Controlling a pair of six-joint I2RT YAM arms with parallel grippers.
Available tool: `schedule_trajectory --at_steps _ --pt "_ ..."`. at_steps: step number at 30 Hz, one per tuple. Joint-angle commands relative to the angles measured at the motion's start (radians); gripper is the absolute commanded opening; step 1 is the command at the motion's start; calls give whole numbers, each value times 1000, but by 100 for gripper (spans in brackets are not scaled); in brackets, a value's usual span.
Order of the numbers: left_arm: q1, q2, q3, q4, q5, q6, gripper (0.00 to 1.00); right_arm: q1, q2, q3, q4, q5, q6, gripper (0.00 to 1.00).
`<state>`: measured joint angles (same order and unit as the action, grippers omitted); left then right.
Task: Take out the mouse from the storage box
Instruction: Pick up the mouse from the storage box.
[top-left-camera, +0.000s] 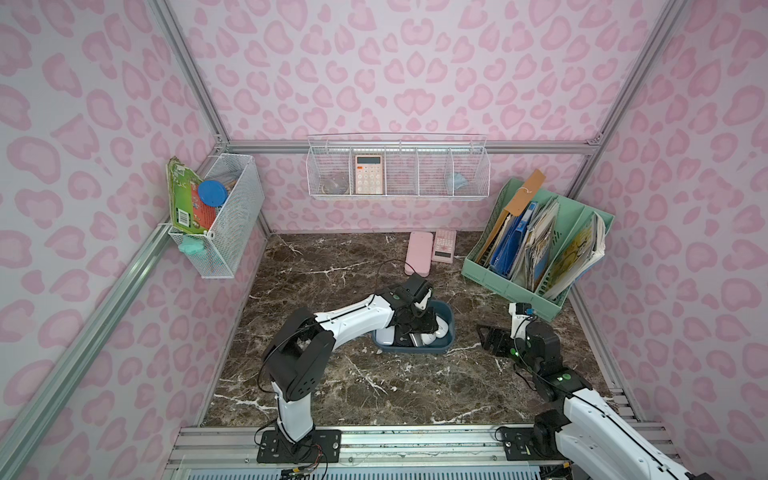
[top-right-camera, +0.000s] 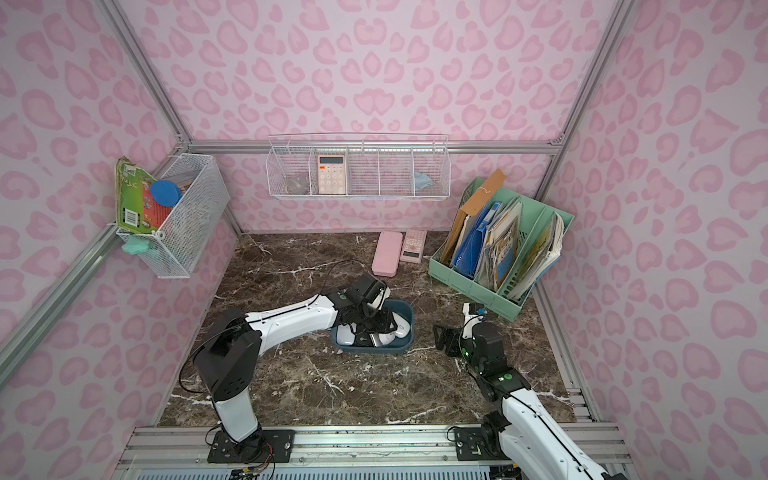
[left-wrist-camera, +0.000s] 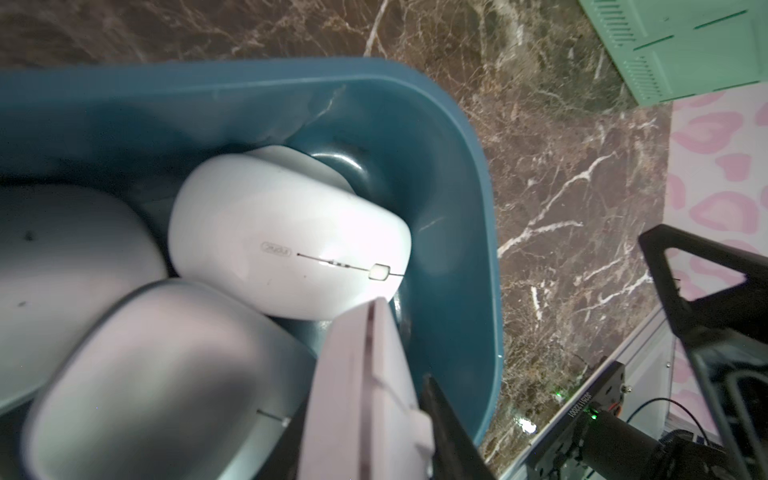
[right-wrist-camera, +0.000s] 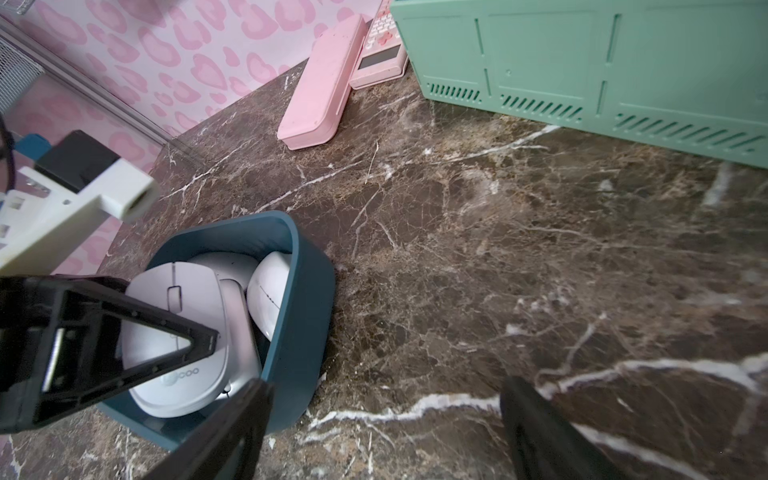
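Note:
I need to release the pale mouse, which is still down inside the storage box, from my left gripper on the bare marble (top-left-camera: 402, 392) between storage box and front rail.
The storage box (top-left-camera: 415, 350) (top-right-camera: 374, 350) is a dark blue-teal tub on the marble top, and it holds white mice. My left gripper (top-left-camera: 415, 332) (left-wrist-camera: 365, 415) reaches down into the box and is shut on a pale mouse (left-wrist-camera: 361, 374) (right-wrist-camera: 195, 291) that stands on its edge between the jaws. Another white mouse (left-wrist-camera: 286, 232) (right-wrist-camera: 270, 291) lies against the box wall (left-wrist-camera: 457, 166) (right-wrist-camera: 307, 316). A greyish mouse (left-wrist-camera: 158, 374) lies beside the held one. My right gripper (top-left-camera: 492, 336) (top-right-camera: 444, 338) (right-wrist-camera: 386, 415) hangs open over bare marble just right of the box, holding nothing.
A mint-green file rack (top-left-camera: 536, 249) full of papers stands at the back right. A pink case (top-left-camera: 419, 253) and a pink calculator (top-left-camera: 444, 245) lie at the back wall. White wire baskets (top-left-camera: 397, 174) (top-left-camera: 220, 216) hang on the walls.

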<state>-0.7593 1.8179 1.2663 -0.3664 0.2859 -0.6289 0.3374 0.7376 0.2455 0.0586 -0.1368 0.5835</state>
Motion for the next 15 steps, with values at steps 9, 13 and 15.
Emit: schedule_trajectory --at_steps 9,13,15 --pt "2 -231 -151 43 19 -23 32 0 -25 -3 -24 0 9 90" --pt "-37 -339 -256 53 23 -34 33 0 -30 -6 -23 2 11 90" --pt "-63 -383 -318 81 33 -50 33 0 -27 -6 -17 0 13 90"
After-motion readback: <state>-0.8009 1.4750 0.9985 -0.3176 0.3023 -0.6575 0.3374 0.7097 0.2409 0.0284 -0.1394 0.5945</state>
